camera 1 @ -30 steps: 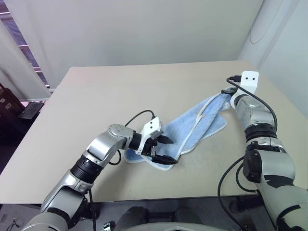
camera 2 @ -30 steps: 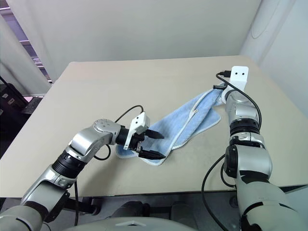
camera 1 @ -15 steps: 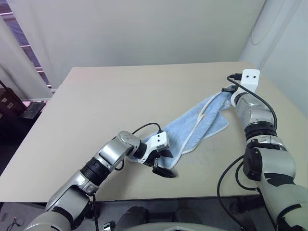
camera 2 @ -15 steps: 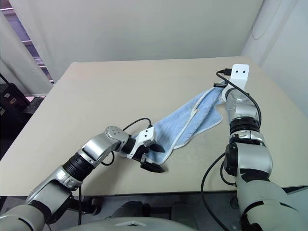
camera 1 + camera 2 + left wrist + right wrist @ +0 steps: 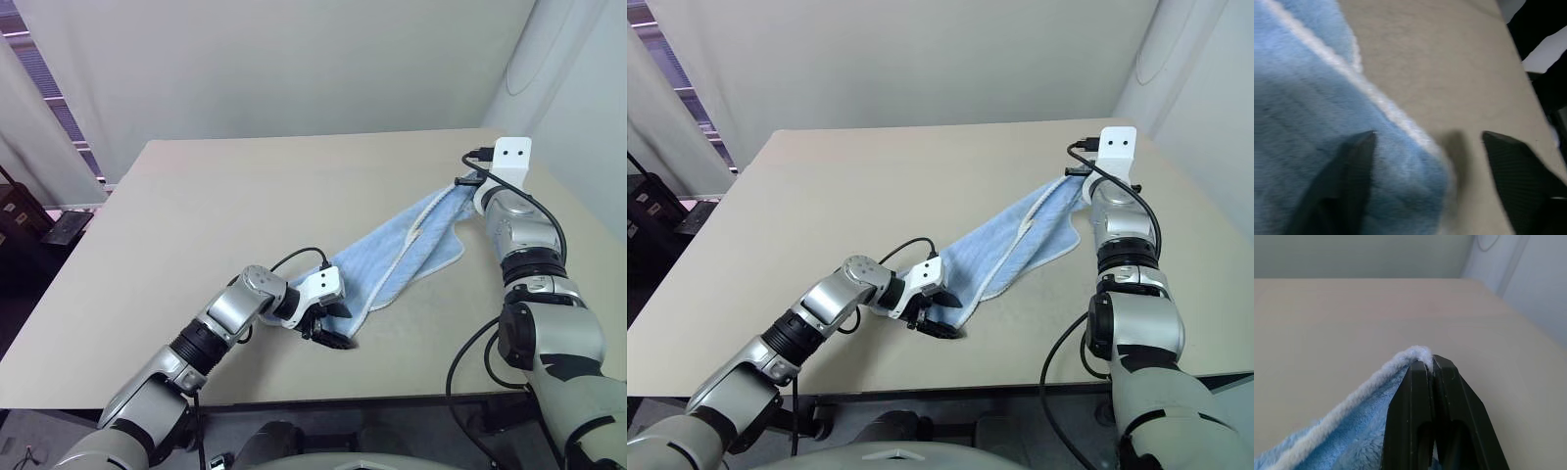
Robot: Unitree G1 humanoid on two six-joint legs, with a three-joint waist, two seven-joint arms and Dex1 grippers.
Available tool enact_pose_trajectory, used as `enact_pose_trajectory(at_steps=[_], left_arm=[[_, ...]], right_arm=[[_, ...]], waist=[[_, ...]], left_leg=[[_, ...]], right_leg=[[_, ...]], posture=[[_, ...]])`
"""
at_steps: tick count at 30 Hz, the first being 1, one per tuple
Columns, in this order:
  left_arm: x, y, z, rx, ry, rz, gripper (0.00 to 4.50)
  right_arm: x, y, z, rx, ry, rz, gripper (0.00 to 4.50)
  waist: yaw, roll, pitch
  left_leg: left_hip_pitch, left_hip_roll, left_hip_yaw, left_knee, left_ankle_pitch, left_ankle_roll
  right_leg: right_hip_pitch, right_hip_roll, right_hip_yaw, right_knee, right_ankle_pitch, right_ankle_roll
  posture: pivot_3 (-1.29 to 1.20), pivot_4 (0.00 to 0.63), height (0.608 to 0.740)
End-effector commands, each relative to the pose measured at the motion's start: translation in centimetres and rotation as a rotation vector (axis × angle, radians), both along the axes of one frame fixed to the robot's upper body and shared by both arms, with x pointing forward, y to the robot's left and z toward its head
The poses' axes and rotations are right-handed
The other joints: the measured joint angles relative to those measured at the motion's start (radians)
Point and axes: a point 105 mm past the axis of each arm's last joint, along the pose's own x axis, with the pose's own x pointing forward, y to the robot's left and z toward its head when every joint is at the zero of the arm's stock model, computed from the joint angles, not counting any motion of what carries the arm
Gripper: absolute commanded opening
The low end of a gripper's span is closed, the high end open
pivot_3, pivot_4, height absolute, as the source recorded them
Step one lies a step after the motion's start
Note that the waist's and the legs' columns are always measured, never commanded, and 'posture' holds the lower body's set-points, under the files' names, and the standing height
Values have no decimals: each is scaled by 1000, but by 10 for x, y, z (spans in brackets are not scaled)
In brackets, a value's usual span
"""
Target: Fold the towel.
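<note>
My left fingers reach past the towel's near corner, so I need to pull back and pinch the corner's tip (image 5: 1446, 169) before both grippers lift the towel.
The light blue towel (image 5: 402, 250) with white edging lies stretched in a long diagonal band across the tan table (image 5: 225, 206). Its far end is lifted off the table, where my right gripper (image 5: 470, 184) is shut on the white edge (image 5: 1418, 352). My left gripper (image 5: 336, 327) is low over the near corner, its fingers apart. In the left wrist view one finger (image 5: 1347, 171) rests on the blue cloth (image 5: 1303, 98), the other finger (image 5: 1513, 166) stands over bare table, and the towel's corner lies between them.
The table's front edge (image 5: 372, 397) runs close below my left gripper. A pale wall stands behind the table, with a curtain (image 5: 29, 108) and dark furniture at the far left. Bare table top spreads left of and behind the towel.
My left gripper has sunk onto the towel's near corner and its fingers have drawn closer together. The right gripper has kept its hold in place.
</note>
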Motion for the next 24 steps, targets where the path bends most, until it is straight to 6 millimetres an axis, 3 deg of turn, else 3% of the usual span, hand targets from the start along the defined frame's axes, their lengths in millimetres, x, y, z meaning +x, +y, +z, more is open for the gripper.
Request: enact_pose_trajectory(at_steps=[1,6,14,17,20,24], left_arm=[[2,18,-25,121,31,43,1819],[-2,23,-25,124,45,21,37],[-6,26,-5,33,-29,-104,37],[-4,27,0,-20,-33,-98,654],[-4,28,2,-67,-90,-112,1620],[-1,31,-7,-51,-185,-134,1620]], right_arm=[[2,0,32,-47,-92,19,0],[2,1,32,-56,-89,28,0],[1,0,25,-45,-71,22,0],[1,3,23,-39,-69,34,0],[0,3,21,-38,-64,40,0],[-3,2,19,-52,-54,44,0]], waist=[[0,0,0],[0,0,0],[-1,0,0],[1,0,0],[2,0,0],[3,0,0]], left_leg=[[0,0,0,0,0,0],[0,1,-2,-3,0,0],[0,1,-2,-5,0,0],[0,1,-2,-4,0,0],[0,1,-2,-4,0,0],[0,1,-2,-4,0,0]], right_leg=[[0,0,0,0,0,0],[-2,1,-1,0,0,0],[-2,1,-1,0,0,0],[-2,1,-1,0,0,0],[-2,1,-1,0,0,0],[-2,1,-1,0,0,0]], posture=[[0,0,740],[0,0,740],[0,0,740],[0,0,740],[0,0,740],[0,0,740]])
